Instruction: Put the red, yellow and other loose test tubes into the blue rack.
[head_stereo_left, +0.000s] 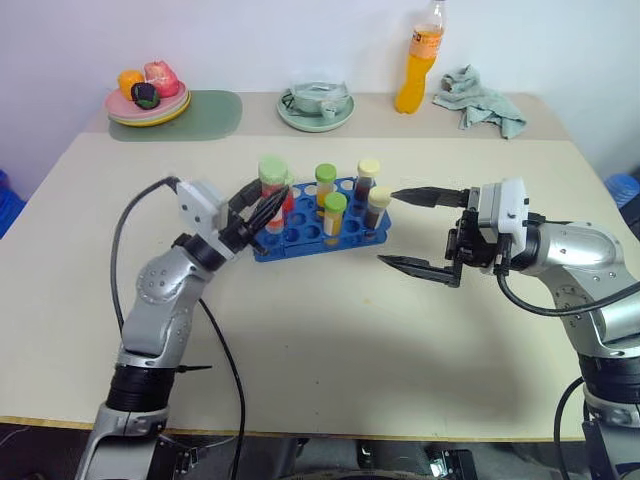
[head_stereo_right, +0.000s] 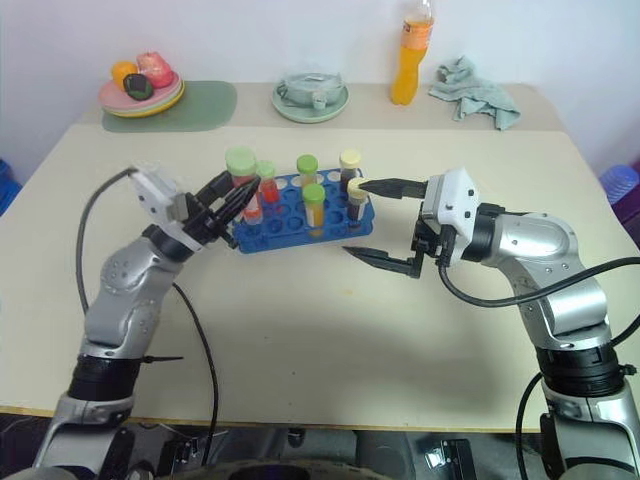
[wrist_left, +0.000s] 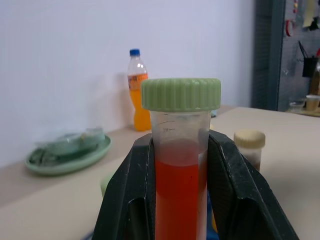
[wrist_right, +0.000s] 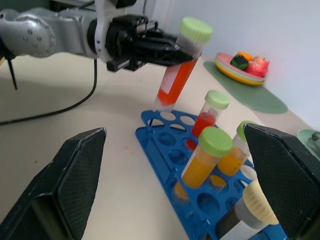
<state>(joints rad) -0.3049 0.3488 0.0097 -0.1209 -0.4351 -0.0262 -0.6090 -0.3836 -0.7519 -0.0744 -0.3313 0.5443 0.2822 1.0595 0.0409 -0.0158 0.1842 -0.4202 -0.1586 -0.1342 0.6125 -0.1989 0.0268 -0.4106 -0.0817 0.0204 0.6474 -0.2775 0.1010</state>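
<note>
My left gripper needs to release the red test tube, now about upright over the rack's end, in the blue rack's near row (head_stereo_left: 291, 237), in front of the red tube that is standing.
A red test tube (head_stereo_left: 273, 190) with a light-green cap is held about upright in my left gripper (head_stereo_left: 262, 212), which is shut on it; its black fingers (wrist_left: 132, 200) clamp the tube's sides. The tube's lower end hangs just over the left end of the blue rack (head_stereo_left: 300, 238). Several capped tubes stand in the rack: a red one (wrist_right: 206, 119), yellow ones (head_stereo_left: 334, 215) and dark brown ones (head_stereo_left: 377, 210). My right gripper (head_stereo_left: 390, 227) hovers open just right of the rack, holding nothing.
Along the table's far edge stand an orange drink bottle (head_stereo_left: 420, 60), a green plate with a bowl (head_stereo_left: 316, 108), a plate of toy fruit (head_stereo_left: 148, 95) on a green mat, and a crumpled cloth (head_stereo_left: 482, 95). A black cable trails from my left arm.
</note>
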